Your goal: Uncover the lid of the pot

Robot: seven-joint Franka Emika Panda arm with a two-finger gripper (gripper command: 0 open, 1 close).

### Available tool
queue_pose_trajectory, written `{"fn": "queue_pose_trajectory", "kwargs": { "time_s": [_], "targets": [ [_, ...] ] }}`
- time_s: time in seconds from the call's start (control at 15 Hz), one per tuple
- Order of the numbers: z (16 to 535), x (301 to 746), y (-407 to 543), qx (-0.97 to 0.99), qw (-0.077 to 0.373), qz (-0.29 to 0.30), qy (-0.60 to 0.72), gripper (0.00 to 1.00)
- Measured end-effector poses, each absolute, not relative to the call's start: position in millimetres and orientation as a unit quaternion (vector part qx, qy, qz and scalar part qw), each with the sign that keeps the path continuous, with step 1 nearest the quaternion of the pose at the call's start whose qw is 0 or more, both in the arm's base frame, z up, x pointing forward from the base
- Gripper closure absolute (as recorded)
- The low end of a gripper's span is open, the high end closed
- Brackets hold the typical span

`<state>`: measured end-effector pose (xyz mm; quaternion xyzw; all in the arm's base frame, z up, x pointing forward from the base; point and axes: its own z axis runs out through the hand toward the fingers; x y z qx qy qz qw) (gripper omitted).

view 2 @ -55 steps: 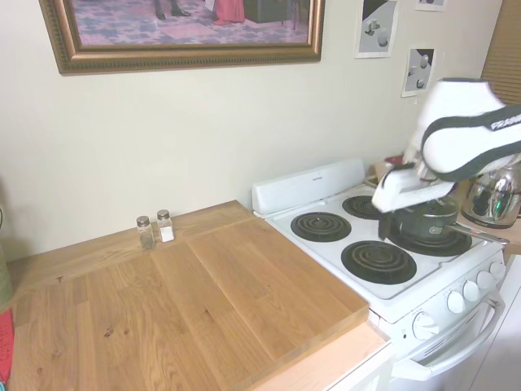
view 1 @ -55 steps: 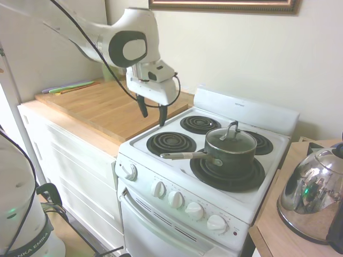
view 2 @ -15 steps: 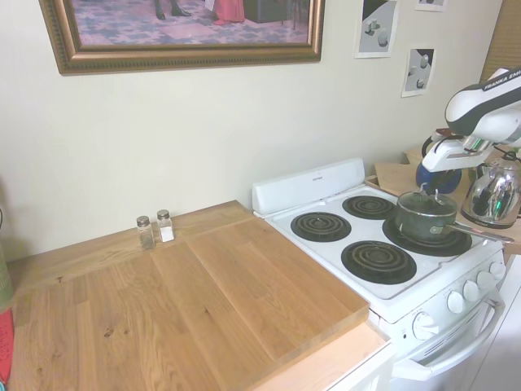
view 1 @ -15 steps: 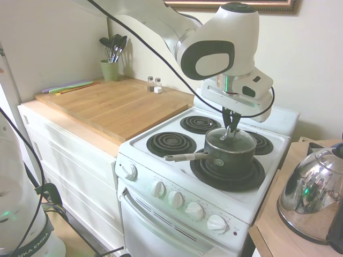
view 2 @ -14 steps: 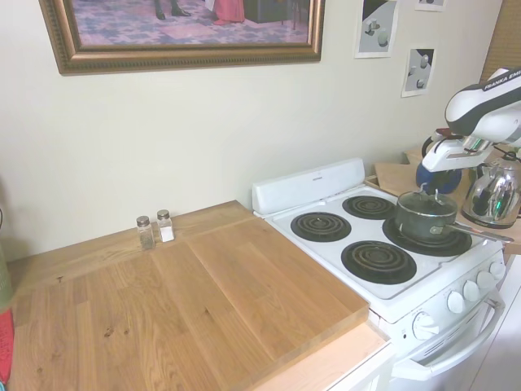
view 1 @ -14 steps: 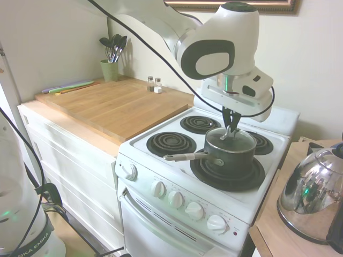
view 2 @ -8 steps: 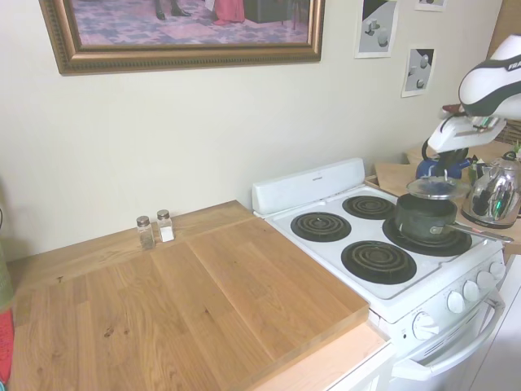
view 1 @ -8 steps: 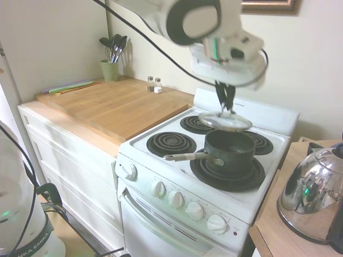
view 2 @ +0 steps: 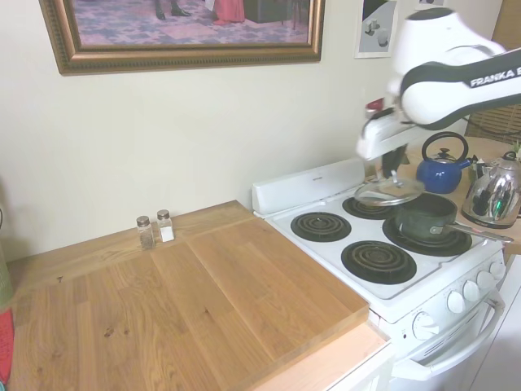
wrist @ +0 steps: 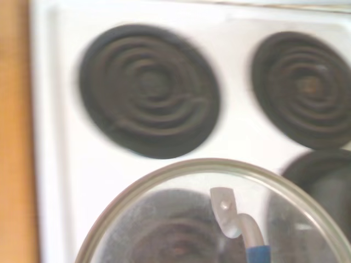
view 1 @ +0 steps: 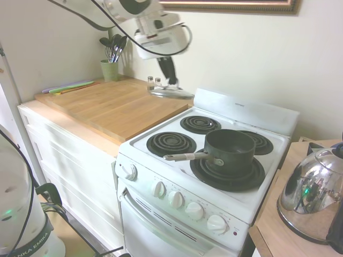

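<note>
The robot's gripper will release the clear glass lid on the wooden counter (view 1: 150, 113) close to the edge next to the stove.
My gripper (view 1: 170, 81) is shut on the arched handle of the clear glass lid (view 1: 171, 93), holding it in the air over the stove's back-left edge, beside the wooden counter. In the second exterior view the gripper (view 2: 394, 174) hangs the lid (view 2: 389, 194) above the rear burners. The dark pot (view 1: 230, 150) stands uncovered on the front right burner, its long silver handle (view 1: 185, 156) pointing left. The pot (view 2: 426, 216) also sits just right of the lifted lid. In the wrist view the lid (wrist: 164, 230) and its handle (wrist: 233, 219) fill the lower part, above burners.
A shiny chrome kettle (view 1: 312, 191) sits on the side table right of the stove, a blue kettle (view 2: 440, 169) behind it. Salt and pepper shakers (view 2: 155, 230) and a utensil cup (view 1: 111, 68) stand at the back of the wooden counter (view 1: 107, 107).
The gripper closed on the lid's handle, lifted the lid off the pot, and carried it up and across the stove toward the counter side. The pot stayed put.
</note>
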<state>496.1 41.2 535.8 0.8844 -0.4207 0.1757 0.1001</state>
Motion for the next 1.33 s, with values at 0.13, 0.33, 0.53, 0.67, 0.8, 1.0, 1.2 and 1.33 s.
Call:
{"fn": "queue_pose_trajectory", "kwargs": {
  "time_s": [0.13,0.33,0.53,0.67,0.8,1.0,1.2,1.33],
  "targets": [
    [517.6,522.1,89.7,0.885,0.127,0.167,-0.415,1.00],
    [481.5,569.3,139.6,0.896,0.146,0.136,-0.396,1.00],
    [455.9,603.4,186.1,0.906,0.152,0.115,-0.379,1.00],
    [444.7,611.3,210.9,0.915,0.144,0.097,-0.364,1.00],
    [432.5,612.8,218.6,0.927,0.130,0.060,-0.346,1.00],
    [422.7,615.4,206.8,0.939,0.113,0.016,-0.323,1.00],
    [410.7,619.8,194.9,0.947,0.102,-0.013,-0.306,1.00],
    [395.2,626.0,181.9,0.948,0.098,-0.031,-0.302,1.00]
  ]
}}
